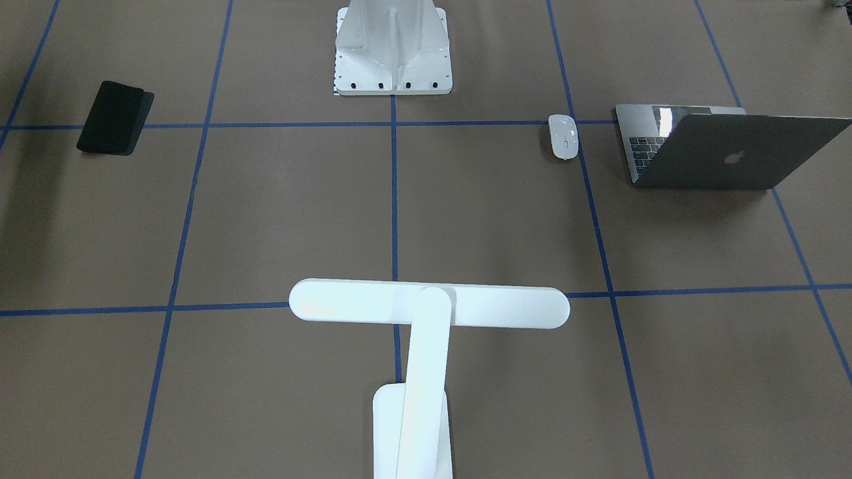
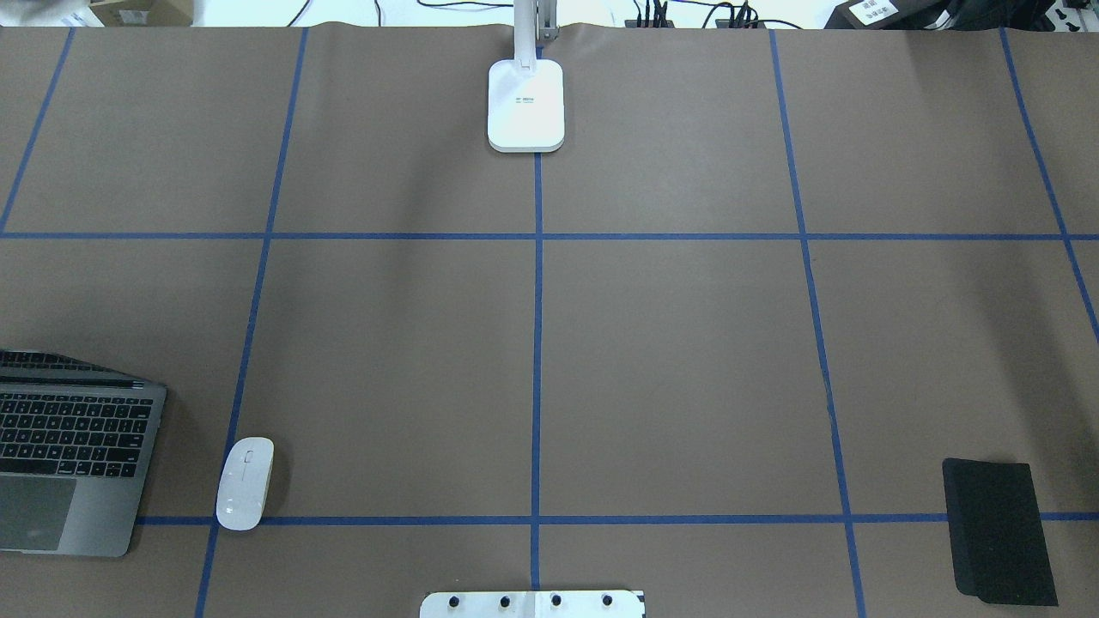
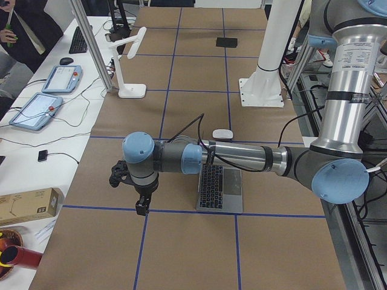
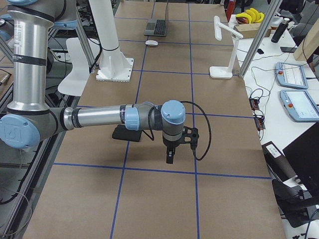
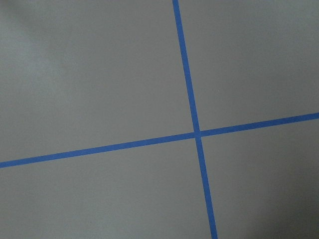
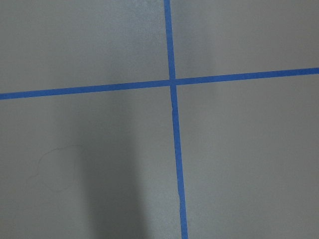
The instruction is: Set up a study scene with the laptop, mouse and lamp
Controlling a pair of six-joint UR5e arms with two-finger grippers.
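Observation:
Next, I should close my left gripper at the middle of the screen's top edge (image 1: 769, 117) on the grey laptop.
The grey laptop (image 1: 732, 156) stands open at the table's left end (image 2: 69, 455). The white mouse (image 1: 563, 136) lies just beside it (image 2: 245, 483). The white T-shaped lamp (image 1: 429, 306) stands at the far middle edge, its base (image 2: 525, 103) on the paper. My left gripper (image 3: 143, 208) hangs low over the table beyond the laptop (image 3: 221, 187); I cannot tell if it is open. My right gripper (image 4: 169, 158) hangs well above the table past the black pad (image 4: 124, 133); it is open. Both wrist views show only brown paper and blue tape.
A flat black mouse pad (image 2: 998, 530) lies at the right near corner (image 1: 114, 118). The white ribbed pedestal (image 1: 393, 46) stands at the near middle edge (image 2: 532, 604). Blue tape lines grid the brown table cover. Tablets and cables sit on a side desk (image 3: 36, 109).

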